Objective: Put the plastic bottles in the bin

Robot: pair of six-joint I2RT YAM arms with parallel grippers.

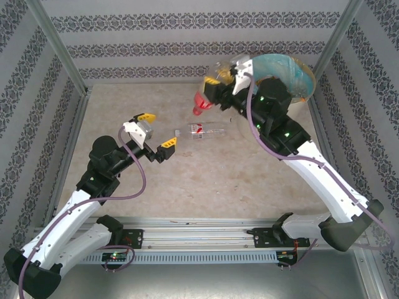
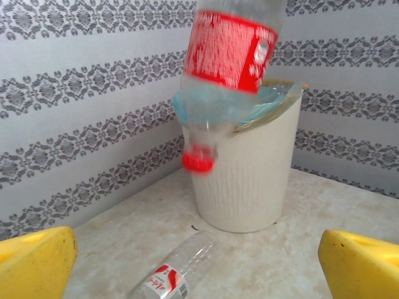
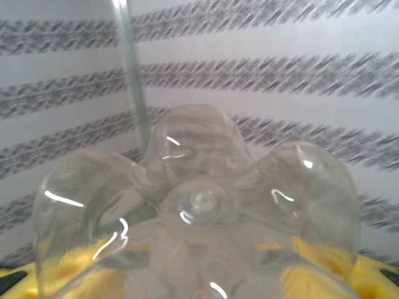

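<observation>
I should release the red-label bottle from my right gripper inside the bin's turquoise liner (image 1: 269, 90), on the side of the bin that is toward the lying bottle.
A clear plastic bottle (image 1: 202, 99) with a red label hangs cap down in the air just left of the bin (image 1: 298, 76), a cream-white wastebasket with a turquoise liner. My right gripper (image 1: 219, 78) is shut on that bottle's base end. In the right wrist view its clear lobed base (image 3: 199, 205) sits between my yellow fingers (image 3: 22, 283). In the left wrist view the held bottle (image 2: 227, 50) hangs blurred in front of the bin (image 2: 249, 180). A second bottle (image 1: 202, 131) lies on its side mid-table. My left gripper (image 1: 158, 129) is open and empty, left of the lying bottle (image 2: 177, 271).
Patterned walls and metal frame posts (image 1: 59, 47) close in the table on three sides. The bin stands in the far right corner. A metal rail (image 1: 199, 233) with both arm bases runs along the near edge.
</observation>
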